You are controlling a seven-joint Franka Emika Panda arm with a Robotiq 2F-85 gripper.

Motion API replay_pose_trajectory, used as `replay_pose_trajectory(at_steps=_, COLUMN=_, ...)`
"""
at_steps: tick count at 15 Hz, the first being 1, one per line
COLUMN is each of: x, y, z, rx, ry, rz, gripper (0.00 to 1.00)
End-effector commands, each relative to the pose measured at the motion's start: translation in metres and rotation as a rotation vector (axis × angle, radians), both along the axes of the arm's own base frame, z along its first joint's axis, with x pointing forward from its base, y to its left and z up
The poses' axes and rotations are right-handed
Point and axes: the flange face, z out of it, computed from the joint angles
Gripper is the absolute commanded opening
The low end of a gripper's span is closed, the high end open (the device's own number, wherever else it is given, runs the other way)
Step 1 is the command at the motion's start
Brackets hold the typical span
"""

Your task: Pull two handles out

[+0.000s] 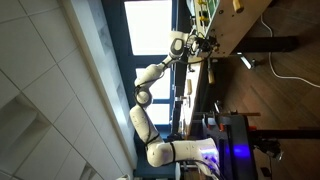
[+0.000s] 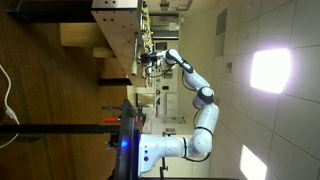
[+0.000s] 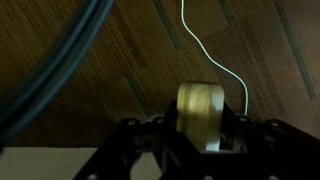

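Note:
Next, the gripper should pull the handle, now at the light wooden unit's edge, out into the gap (image 1: 222, 89) between the wooden unit and the robot's base; it's too early to release it.
My gripper (image 3: 203, 128) shows in the wrist view with its two black jaws close against the sides of a pale, orange-brown wooden bar (image 3: 203, 112), a handle seen end on. In both exterior views the gripper (image 1: 199, 45) (image 2: 150, 57) is at the edge of the light wooden unit (image 1: 222, 25) (image 2: 118, 18), with the arm stretched out to it. Another handle can be made out in both exterior views, near the gripper.
A thin white cable (image 3: 215, 55) runs over the wooden floor behind the handle, and a thick black cable (image 3: 60, 70) crosses beside it. Black frame bars (image 1: 268, 45) (image 2: 60, 126) stand near the unit. The robot's base (image 1: 225, 152) shows a blue light.

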Motion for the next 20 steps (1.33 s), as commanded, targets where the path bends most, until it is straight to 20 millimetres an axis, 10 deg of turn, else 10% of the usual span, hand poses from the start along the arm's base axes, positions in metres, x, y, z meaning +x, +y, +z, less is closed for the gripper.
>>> replay_pose_trajectory(at_steps=1, x=0.002, y=-0.005, z=0.022, rx=0.010, ry=-0.021, rz=0.015, gripper=0.15)
replay_pose_trajectory(at_steps=10, x=-0.025, y=-0.015, z=0.018, rx=0.001, ry=-0.010, rz=0.006, gripper=0.15)
replay_pose_trajectory(at_steps=20, x=-0.113, y=-0.029, z=0.015, rx=0.016, ry=-0.049, rz=-0.060, gripper=0.15)
